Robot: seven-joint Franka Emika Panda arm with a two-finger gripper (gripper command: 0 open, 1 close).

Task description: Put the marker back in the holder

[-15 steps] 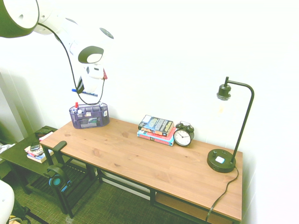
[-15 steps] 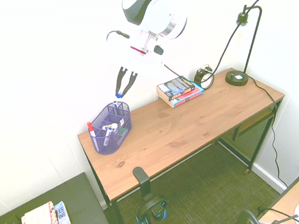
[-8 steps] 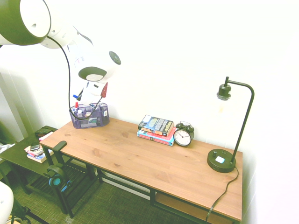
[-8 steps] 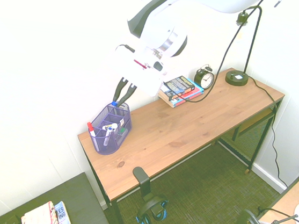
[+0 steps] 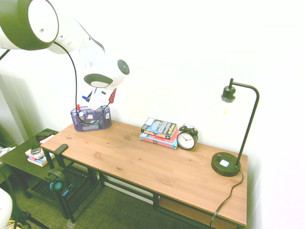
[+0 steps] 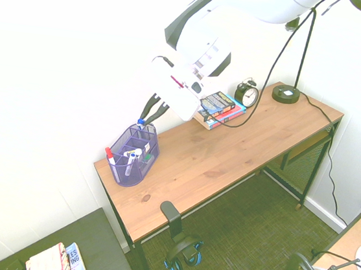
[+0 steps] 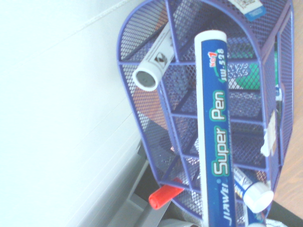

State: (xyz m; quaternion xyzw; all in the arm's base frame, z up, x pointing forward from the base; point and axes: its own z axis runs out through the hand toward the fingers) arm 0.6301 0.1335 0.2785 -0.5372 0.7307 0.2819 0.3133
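Next, my gripper lets go of the blue marker in the purple holder's back compartment (image 6: 150, 137) (image 7: 226, 39), against the rounded end that has the sticker. The marker is now just above the back rim.
The purple mesh holder (image 6: 132, 154) stands at the table's end by the wall, also in the first exterior view (image 5: 90, 120). My gripper (image 6: 146, 119) hangs just above its back rim, shut on the blue marker (image 6: 141, 123). The marker's lower end is at the rim of a back compartment. From the wrist, the marker (image 7: 215, 127) runs lengthwise over the holder's compartments (image 7: 189, 99), its white end towards them. A red-capped pen (image 7: 163, 196) and a white-capped pen (image 7: 150, 73) stand in the holder.
A stack of books (image 5: 159, 130), an alarm clock (image 5: 187, 138) and a black desk lamp (image 5: 228, 162) stand further along the wooden table (image 5: 143, 162). The wall is right behind the holder. Headphones (image 5: 57, 181) hang at the table's end, by a low side shelf (image 5: 28, 155).
The gripper has come down a little with the marker, from just above the holder to its back rim. The wrist has tilted on the way down.
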